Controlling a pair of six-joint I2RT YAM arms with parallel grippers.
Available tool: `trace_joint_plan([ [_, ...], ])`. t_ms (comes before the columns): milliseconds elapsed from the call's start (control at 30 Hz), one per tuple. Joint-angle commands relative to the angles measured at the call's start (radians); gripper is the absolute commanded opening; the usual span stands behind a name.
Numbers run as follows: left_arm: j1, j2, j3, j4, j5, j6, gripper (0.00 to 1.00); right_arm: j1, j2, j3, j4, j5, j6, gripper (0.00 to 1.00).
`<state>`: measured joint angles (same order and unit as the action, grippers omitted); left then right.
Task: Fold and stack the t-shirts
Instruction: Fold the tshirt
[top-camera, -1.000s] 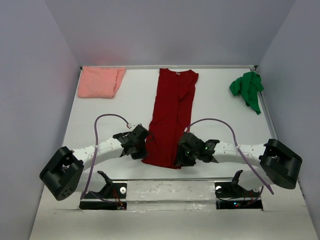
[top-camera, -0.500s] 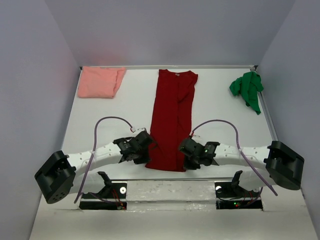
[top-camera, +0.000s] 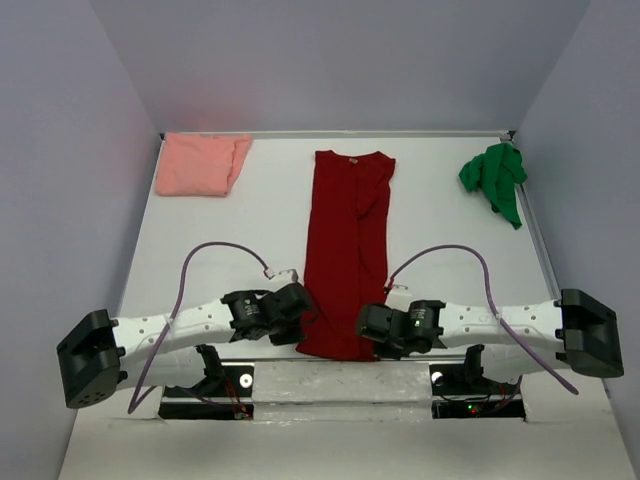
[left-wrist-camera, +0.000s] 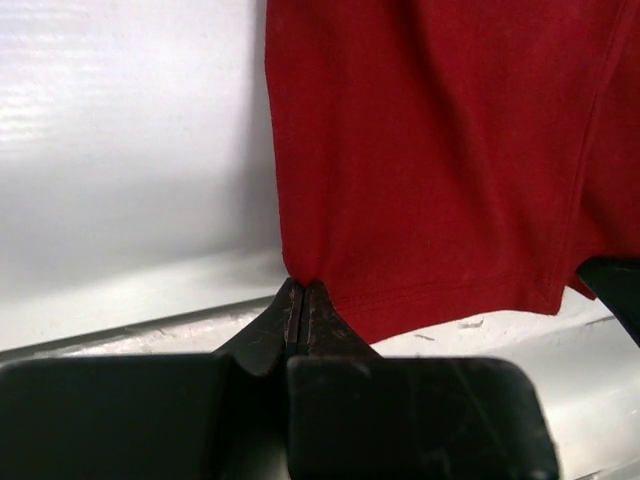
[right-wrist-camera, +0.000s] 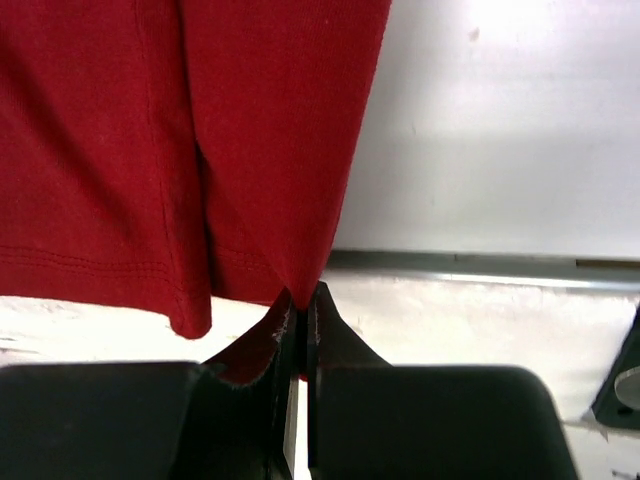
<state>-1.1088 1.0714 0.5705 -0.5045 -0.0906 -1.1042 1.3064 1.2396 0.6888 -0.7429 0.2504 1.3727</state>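
Note:
I should release the hem corner, now near the table's front edge, with my right gripper on the dark red t-shirt's outer edge (top-camera: 385, 202), slightly below the collar.
The dark red t-shirt (top-camera: 345, 240) lies as a long narrow strip down the middle of the table, collar at the far end. My left gripper (top-camera: 300, 318) is shut on its near left hem corner (left-wrist-camera: 300, 285). My right gripper (top-camera: 368, 330) is shut on its near right hem corner (right-wrist-camera: 300, 295). The hem hangs near the table's front edge. The pale salmon pink t-shirt (top-camera: 200, 163) lies folded at the far left. The bright green t-shirt (top-camera: 495, 178) lies crumpled at the far right.
The white table (top-camera: 220, 240) ends in a metal front strip (top-camera: 330, 378) between the arm bases. Grey walls close in the left, right and far sides. Purple cables (top-camera: 215, 250) loop above both arms.
Both grippers have pulled the red t-shirt's hem toward the near edge, and the whole shirt has slid a little nearer. Both arms have lowered and stretched flatter.

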Motion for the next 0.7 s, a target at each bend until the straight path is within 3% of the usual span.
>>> trace_joint_plan([
  [0,-0.078,-0.022,0.037,-0.060,-0.058,-0.098,0.00,0.066,0.004,0.064,-0.128,0.093,0.132,0.00],
  [400,-0.154,0.007,0.198,-0.192,-0.185,-0.120,0.00,0.129,-0.006,0.135,-0.292,0.228,0.232,0.00],
  [500,-0.151,0.025,0.252,-0.221,-0.256,-0.089,0.00,0.120,-0.022,0.173,-0.331,0.308,0.201,0.00],
  [667,-0.117,0.108,0.409,-0.276,-0.346,0.001,0.00,-0.012,-0.002,0.271,-0.337,0.325,-0.027,0.00],
])
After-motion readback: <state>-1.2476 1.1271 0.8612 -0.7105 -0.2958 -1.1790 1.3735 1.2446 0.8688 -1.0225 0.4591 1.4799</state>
